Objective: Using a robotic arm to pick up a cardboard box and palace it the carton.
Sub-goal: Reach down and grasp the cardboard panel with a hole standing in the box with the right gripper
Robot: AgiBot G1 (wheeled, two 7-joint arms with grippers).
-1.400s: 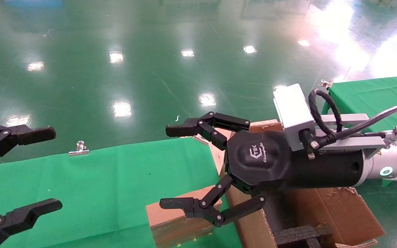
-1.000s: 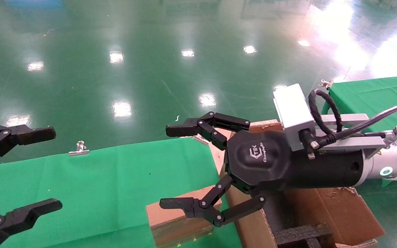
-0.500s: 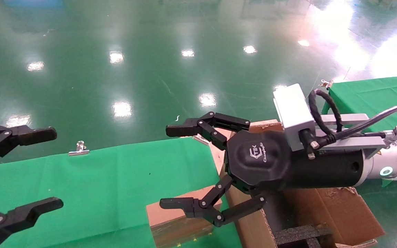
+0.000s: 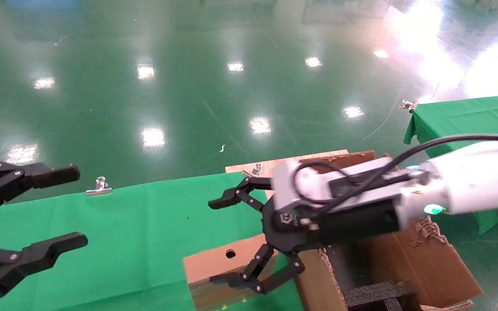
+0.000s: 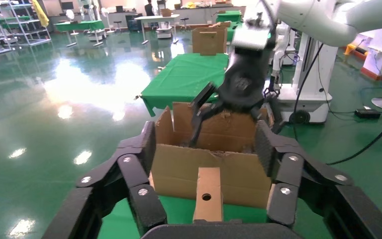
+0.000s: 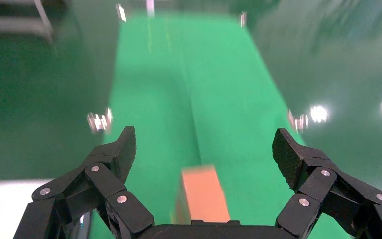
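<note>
My right gripper should close across the small cardboard box's long sides, next to the round hole in its top [image 4: 237, 254], toward the carton.
The small cardboard box [image 4: 218, 263], brown with a round hole in its top, lies on the green table against the carton [image 4: 426, 263]. The robotic arm, my right one, reaches in from the right. Its gripper [image 4: 225, 242] is open and still well above the box, by the carton's edge, one finger on the far side and one on the near side. In the right wrist view the box [image 6: 204, 194] lies between and below the spread fingers of the gripper [image 6: 206, 149]. My left gripper [image 4: 74, 206] is open and empty at the left. In its wrist view it [image 5: 206, 147] faces the box [image 5: 208, 191] and carton [image 5: 179, 167].
Green cloth covers the table [image 4: 123, 224], held by a metal clip [image 4: 99, 185] at the far edge. Black foam inserts [image 4: 374, 293] sit inside the carton. A second green table [image 4: 461, 116] stands at the far right. Shiny green floor lies beyond.
My right gripper has swung down and forward, from level above the carton's edge to tilted down, still well above the small box, uncovering the box's hole. My left gripper has shifted slightly right.
</note>
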